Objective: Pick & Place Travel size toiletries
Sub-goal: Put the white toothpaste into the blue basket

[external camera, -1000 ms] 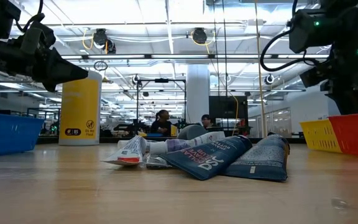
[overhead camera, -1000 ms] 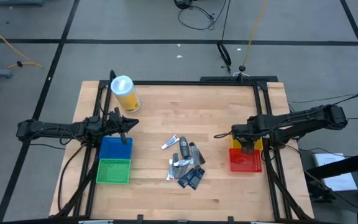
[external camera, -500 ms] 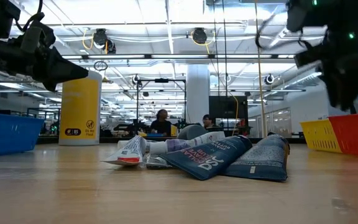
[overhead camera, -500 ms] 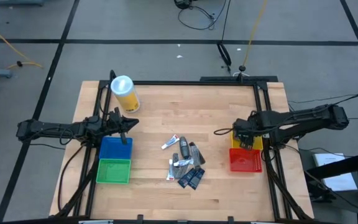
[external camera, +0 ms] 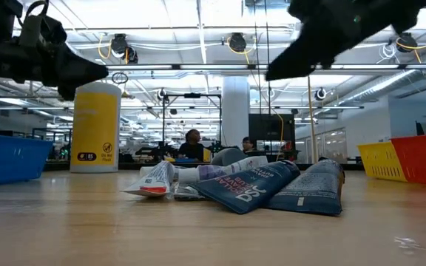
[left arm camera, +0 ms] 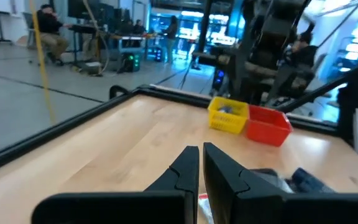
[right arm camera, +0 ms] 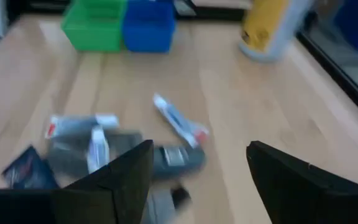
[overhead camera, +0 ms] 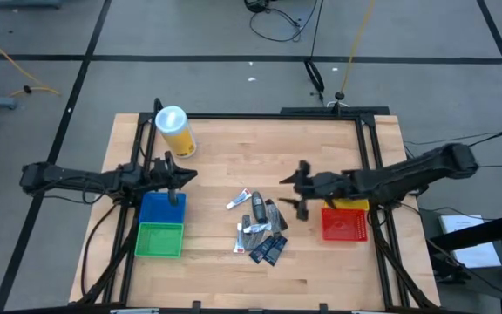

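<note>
Next, I close my left gripper on the body of the white tube (overhead camera: 239, 199) (left arm camera: 205, 207) at the far side of the pile, near the dark oval piece.
The toiletries lie in a loose pile (overhead camera: 260, 225) near the table's middle: a white tube (overhead camera: 239, 200), a dark oval piece (overhead camera: 257, 207), silver sachets (overhead camera: 251, 232) and dark blue packets (overhead camera: 269, 250). The right wrist view shows the pile (right arm camera: 104, 149) below the fingers. My right gripper (overhead camera: 288, 190) (right arm camera: 201, 165) hangs open above the table just right of the pile, touching nothing. My left gripper (overhead camera: 190, 176) (left arm camera: 200, 160) is shut and empty, hovering over the far edge of the blue bin (overhead camera: 162, 208).
A green bin (overhead camera: 159, 240) sits against the blue bin's near side at the left. A yellow bin (overhead camera: 356, 204) and a red bin (overhead camera: 344, 226) sit at the right under the right arm. A tall yellow cylinder with a white lid (overhead camera: 174, 130) stands at the far left.
My right gripper has swung from above the yellow bin toward the table's left, and now hangs beside the toiletries pile. The pile has not moved.
</note>
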Controlling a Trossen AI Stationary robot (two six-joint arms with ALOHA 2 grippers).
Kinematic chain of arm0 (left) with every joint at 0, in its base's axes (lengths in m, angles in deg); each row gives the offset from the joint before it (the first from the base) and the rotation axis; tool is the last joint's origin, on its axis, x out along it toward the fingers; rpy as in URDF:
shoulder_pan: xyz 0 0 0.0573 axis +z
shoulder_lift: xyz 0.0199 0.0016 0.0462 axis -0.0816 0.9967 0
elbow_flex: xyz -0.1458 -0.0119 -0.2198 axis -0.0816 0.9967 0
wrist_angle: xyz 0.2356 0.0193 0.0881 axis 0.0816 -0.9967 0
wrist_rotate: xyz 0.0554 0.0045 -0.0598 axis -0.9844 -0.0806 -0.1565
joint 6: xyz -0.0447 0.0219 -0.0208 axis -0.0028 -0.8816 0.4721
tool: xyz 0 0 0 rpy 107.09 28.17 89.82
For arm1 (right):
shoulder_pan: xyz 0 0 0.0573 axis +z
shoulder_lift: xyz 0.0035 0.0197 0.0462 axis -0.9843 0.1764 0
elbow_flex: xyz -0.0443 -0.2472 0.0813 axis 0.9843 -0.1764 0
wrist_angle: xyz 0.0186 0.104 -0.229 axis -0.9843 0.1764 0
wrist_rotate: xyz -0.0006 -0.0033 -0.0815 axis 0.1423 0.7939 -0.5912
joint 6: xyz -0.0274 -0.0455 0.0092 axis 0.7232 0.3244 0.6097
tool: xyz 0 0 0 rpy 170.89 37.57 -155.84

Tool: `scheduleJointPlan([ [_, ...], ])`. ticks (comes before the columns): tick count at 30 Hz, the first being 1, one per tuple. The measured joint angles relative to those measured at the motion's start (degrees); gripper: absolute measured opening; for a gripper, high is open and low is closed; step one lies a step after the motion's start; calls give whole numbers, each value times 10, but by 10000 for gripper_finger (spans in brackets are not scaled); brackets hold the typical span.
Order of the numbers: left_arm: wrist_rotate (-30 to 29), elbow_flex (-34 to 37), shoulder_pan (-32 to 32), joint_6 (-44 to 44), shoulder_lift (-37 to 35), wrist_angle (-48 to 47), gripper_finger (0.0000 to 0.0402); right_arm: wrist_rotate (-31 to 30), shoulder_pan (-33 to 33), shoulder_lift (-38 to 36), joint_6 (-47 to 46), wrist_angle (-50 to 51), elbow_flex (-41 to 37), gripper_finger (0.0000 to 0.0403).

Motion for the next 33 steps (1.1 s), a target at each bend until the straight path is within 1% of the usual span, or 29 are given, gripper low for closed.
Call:
scheduleJointPlan([
  [3,-3,0,-16,-10,58,72,21,-2,6,81,19,-97,-8,245],
  [6,-8,0,-29,-16,123,142,21,-2,8,151,15,-157,-8,242],
  [8,-11,-1,-35,-16,168,181,21,-3,10,189,13,-171,-8,242],
  [10,-16,-18,-39,-16,214,185,21,-3,13,217,12,-169,-8,242],
  [14,-26,-99,-50,-16,305,129,21,-3,20,247,10,-166,-8,242],
  [20,-26,-259,-70,-43,434,-51,21,-3,25,252,7,-168,-8,242],
  [23,-26,-319,-75,-58,488,-98,21,-3,25,252,7,-174,-8,242],
  [26,-26,-363,-76,-58,538,-128,22,-3,25,252,7,-171,-8,242],
  [29,-24,-395,-76,-29,576,-144,30,-3,25,252,7,-172,-8,242],
  [31,-25,-405,-76,-1,596,-150,50,-3,25,252,7,-172,-8,242],
  [33,-25,-409,-76,21,612,-148,81,-3,25,252,7,-172,-8,242],
])
